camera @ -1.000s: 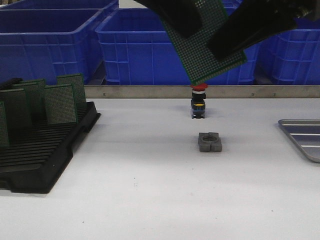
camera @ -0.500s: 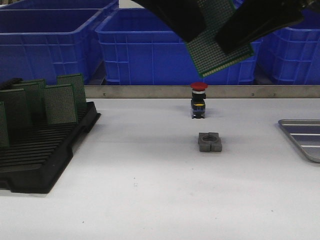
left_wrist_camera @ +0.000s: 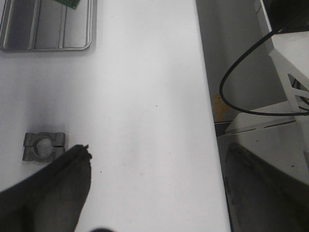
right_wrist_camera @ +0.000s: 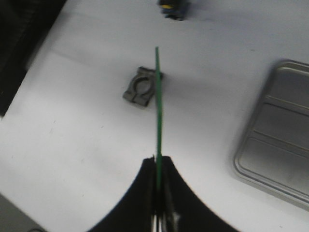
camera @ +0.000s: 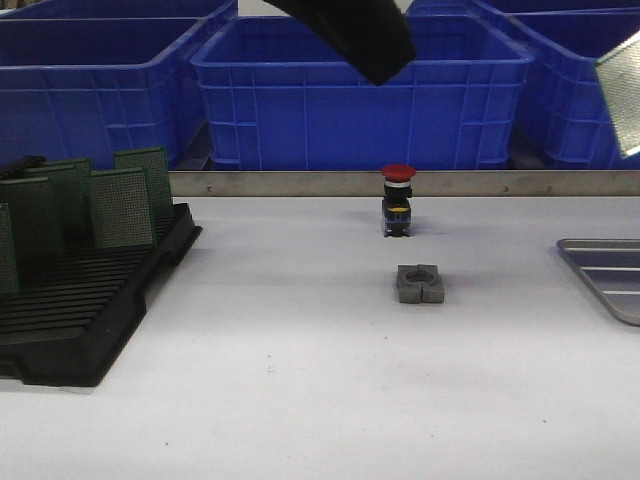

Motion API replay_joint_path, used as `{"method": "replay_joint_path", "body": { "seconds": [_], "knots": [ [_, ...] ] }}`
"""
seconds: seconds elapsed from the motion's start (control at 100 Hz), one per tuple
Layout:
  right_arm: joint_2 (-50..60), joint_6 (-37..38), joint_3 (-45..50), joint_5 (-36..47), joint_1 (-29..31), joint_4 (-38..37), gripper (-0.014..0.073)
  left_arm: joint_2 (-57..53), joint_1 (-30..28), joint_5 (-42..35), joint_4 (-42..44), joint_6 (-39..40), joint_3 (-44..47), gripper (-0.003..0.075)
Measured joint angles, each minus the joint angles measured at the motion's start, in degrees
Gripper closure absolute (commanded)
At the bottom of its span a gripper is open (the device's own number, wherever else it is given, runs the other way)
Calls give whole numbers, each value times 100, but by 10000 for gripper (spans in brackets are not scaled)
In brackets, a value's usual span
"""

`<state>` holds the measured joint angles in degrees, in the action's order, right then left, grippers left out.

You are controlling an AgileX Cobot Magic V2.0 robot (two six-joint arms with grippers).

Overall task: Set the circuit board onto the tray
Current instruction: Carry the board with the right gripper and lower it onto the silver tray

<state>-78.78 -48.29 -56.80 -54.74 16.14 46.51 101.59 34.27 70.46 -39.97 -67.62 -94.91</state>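
I need to use my right gripper to release the circuit board inside the silver ribbed tray (camera: 622, 284) (right_wrist_camera: 293, 135), near the side of the tray with the grey clamp block.
In the right wrist view my right gripper (right_wrist_camera: 158, 162) is shut on a green circuit board (right_wrist_camera: 158, 106), seen edge-on and held well above the table. The silver ribbed tray (right_wrist_camera: 277, 145) lies off to one side of the board, apart from it. The front view shows only a corner of the board (camera: 625, 100) at the right edge, high above the tray (camera: 600, 268). My left gripper (left_wrist_camera: 154, 193) is open with nothing between its fingers; one dark finger (camera: 365, 35) shows at the top of the front view.
A grey clamp block (camera: 419, 284) and a red-topped push button (camera: 398, 200) sit mid-table. A black slotted rack (camera: 90, 300) with several upright boards stands at the left. Blue crates (camera: 300, 90) line the back behind a metal rail.
The board has moved right with the right gripper, away from the left finger and almost out of the front view. The left gripper has stayed near the top centre.
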Motion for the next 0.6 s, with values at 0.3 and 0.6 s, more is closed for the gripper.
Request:
{"method": "replay_joint_path", "body": {
  "seconds": [0.3, 0.6],
  "knots": [
    [-1266, 101, -113, 179, 854, 517, 659, 0, 0, 4, 0, 0, 0, 183],
    [-2404, 101, -352, 318, 866, 890, 659, 0, 0, 4, 0, 0, 0, 184]
  ]
}}
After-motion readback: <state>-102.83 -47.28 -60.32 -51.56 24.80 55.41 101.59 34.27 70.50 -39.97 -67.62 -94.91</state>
